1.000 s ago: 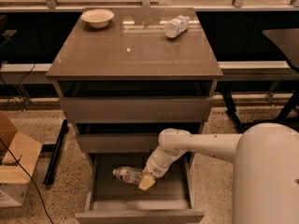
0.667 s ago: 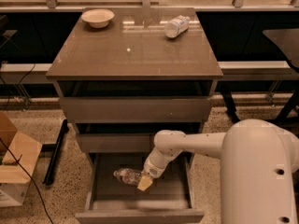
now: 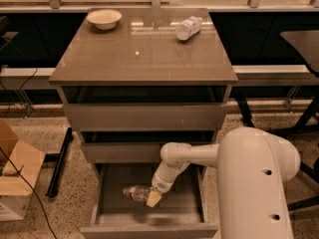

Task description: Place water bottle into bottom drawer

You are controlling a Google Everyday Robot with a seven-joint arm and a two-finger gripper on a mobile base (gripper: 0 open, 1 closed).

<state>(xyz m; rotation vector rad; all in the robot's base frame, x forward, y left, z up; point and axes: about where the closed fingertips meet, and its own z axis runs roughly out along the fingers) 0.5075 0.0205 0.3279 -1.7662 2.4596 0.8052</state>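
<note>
My gripper is going to release the water bottle on the bottom drawer's grey bottom, close behind its front edge (image 3: 135, 213). The bottle is now low over that drawer's floor.
The bottom drawer (image 3: 192, 205) is pulled out at the foot of the grey-brown cabinet. The water bottle (image 3: 134, 192), clear and crinkled, lies on its side low over the drawer's grey floor, left of centre. My gripper (image 3: 153, 197) reaches down into the drawer from the right and is shut on the bottle's right end, with a yellowish fingertip (image 3: 154, 199) in front of it. My white arm (image 3: 249, 178) fills the lower right and leaves most of the drawer's right side in view.
A shorter white-labelled bottle (image 3: 188, 28) and a pale bowl (image 3: 104, 19) lie on the cabinet top (image 3: 139, 54). The middle drawer (image 3: 119, 152) and top drawer (image 3: 144, 116) stick out slightly. A cardboard box (image 3: 15, 173) stands on the floor at left.
My arm's elbow and upper body have swung further left into view. The gripper and bottle have sunk slightly in the drawer and stay in about the same place.
</note>
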